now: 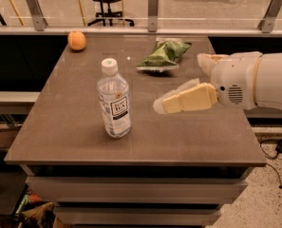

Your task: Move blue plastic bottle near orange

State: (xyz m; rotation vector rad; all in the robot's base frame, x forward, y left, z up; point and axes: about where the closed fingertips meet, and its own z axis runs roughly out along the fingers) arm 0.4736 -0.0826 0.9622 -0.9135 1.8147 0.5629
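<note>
Next, my gripper will go to the white label around the plastic bottle's middle (115,99) and close there, well below its white cap.
The clear plastic bottle (114,99) stands upright at the front middle-left of the brown table (74,141), with a white cap and a white label with a black square. The orange (77,40) lies at the table's far left corner, well behind the bottle. My gripper (178,82) hovers over the table to the right of the bottle, level with its lower half and a short gap away from it. Its cream fingers (185,99) are spread apart and hold nothing.
A green crinkled snack bag (164,54) lies at the back middle-right of the table, just behind the gripper. A glass railing with metal posts (153,9) runs behind the table. A cable lies on the floor at the right (276,151).
</note>
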